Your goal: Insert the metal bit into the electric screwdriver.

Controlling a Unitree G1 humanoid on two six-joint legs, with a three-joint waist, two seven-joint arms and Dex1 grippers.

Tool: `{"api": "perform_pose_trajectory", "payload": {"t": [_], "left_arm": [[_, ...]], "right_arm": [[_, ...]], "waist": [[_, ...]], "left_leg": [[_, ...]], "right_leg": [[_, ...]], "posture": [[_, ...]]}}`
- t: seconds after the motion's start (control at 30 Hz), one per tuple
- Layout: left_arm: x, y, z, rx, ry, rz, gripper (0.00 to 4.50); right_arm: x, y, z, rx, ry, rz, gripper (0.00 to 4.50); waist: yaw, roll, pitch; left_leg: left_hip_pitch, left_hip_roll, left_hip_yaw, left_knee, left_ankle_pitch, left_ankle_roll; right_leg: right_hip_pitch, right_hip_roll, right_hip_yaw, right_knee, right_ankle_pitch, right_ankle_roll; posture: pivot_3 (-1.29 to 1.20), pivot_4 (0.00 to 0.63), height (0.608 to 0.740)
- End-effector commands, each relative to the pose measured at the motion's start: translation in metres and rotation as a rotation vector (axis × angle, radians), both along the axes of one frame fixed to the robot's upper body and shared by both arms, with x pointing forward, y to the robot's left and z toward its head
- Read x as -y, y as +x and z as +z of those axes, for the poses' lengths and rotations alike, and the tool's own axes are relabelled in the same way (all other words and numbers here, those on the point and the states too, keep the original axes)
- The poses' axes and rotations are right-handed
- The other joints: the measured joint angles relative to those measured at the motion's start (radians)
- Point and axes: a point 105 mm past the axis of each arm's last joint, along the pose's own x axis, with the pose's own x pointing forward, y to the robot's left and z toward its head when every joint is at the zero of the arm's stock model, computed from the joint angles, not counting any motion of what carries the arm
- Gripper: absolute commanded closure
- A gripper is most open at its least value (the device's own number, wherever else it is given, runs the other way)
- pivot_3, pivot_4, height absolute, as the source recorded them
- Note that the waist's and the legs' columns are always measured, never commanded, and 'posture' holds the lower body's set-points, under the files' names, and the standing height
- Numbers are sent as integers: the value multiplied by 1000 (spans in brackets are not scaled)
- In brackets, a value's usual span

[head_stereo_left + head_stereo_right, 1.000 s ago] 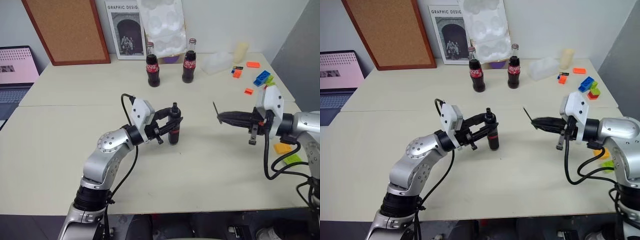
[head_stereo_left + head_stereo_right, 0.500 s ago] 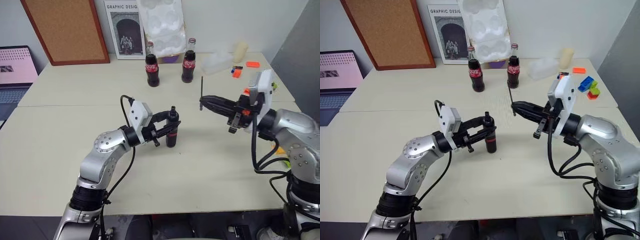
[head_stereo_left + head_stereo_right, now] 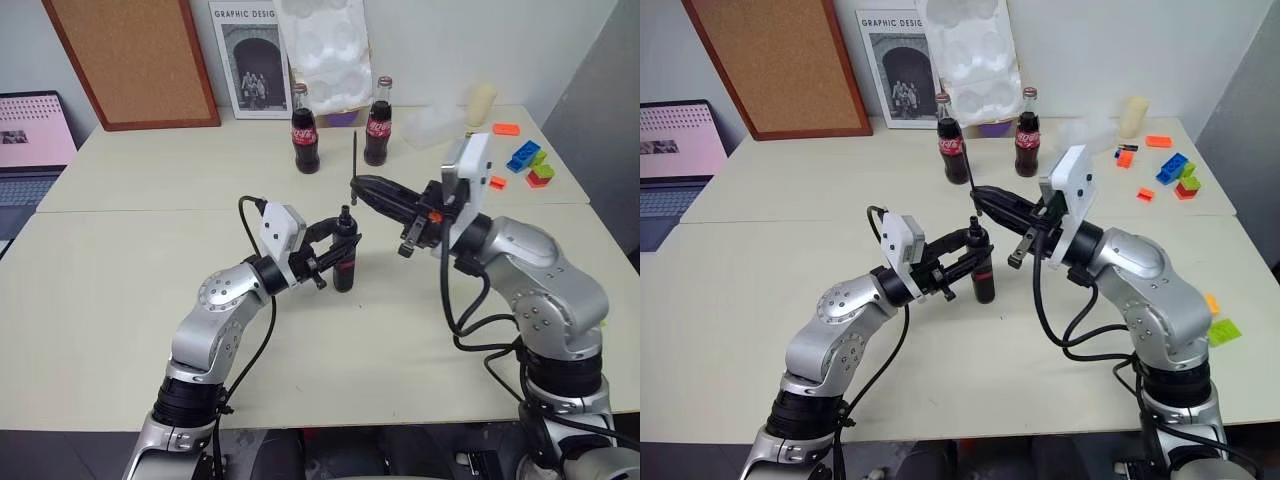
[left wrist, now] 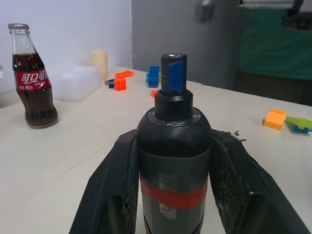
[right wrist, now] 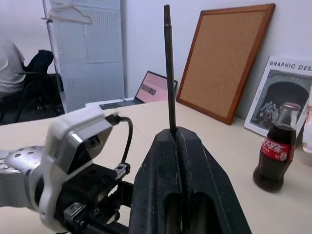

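Observation:
Next, I let go of the metal bit with my right gripper, leaving it upright in the electric screwdriver's blue tip (image 3: 346, 208), just above my left gripper.
The electric screwdriver (image 3: 343, 262), black with a red band, stands upright over the middle of the table with its blue tip (image 4: 173, 75) pointing up. My left gripper (image 3: 341, 252) is shut on its body, one finger (image 4: 117, 185) on each side. The metal bit (image 3: 354, 160), a thin dark rod, points upward from my right gripper (image 3: 362, 186), which is shut on its lower end. The bit (image 5: 168, 68) hangs a little above and to the right of the screwdriver's tip, apart from it.
Two cola bottles (image 3: 305, 130) (image 3: 376, 122) stand behind the grippers. A corkboard (image 3: 130, 60), a poster and a white foam tray lean on the back wall. Toy bricks (image 3: 522, 157) lie at the far right, a laptop (image 3: 30, 135) at the left. A person (image 5: 7, 63) sits in the background.
My right arm has swung left and risen with the bit, from the table's right side to just above the screwdriver. The left gripper and the screwdriver have stayed in place.

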Motion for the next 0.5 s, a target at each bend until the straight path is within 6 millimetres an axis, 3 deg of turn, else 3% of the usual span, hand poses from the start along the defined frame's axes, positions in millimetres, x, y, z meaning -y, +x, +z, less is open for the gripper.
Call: {"api": "perform_pose_trajectory", "payload": {"t": [0.03,0.5], "left_arm": [[2,-4,-1,6,6,6,2856],[5,-9,0,21,13,-5,2857]], "right_arm": [[-4,-4,14,71,25,2,4500],[-10,-11,5,7,1,29,4500]], "waist": [[0,0,0],[0,0,0]], "left_leg": [[0,0,0,0,0,0],[0,0,0,-1,0,0]], "right_leg": [[0,0,0,0,0,0],[0,0,0,-1,0,0]], "posture": [[0,150,740],[0,150,740]]}}
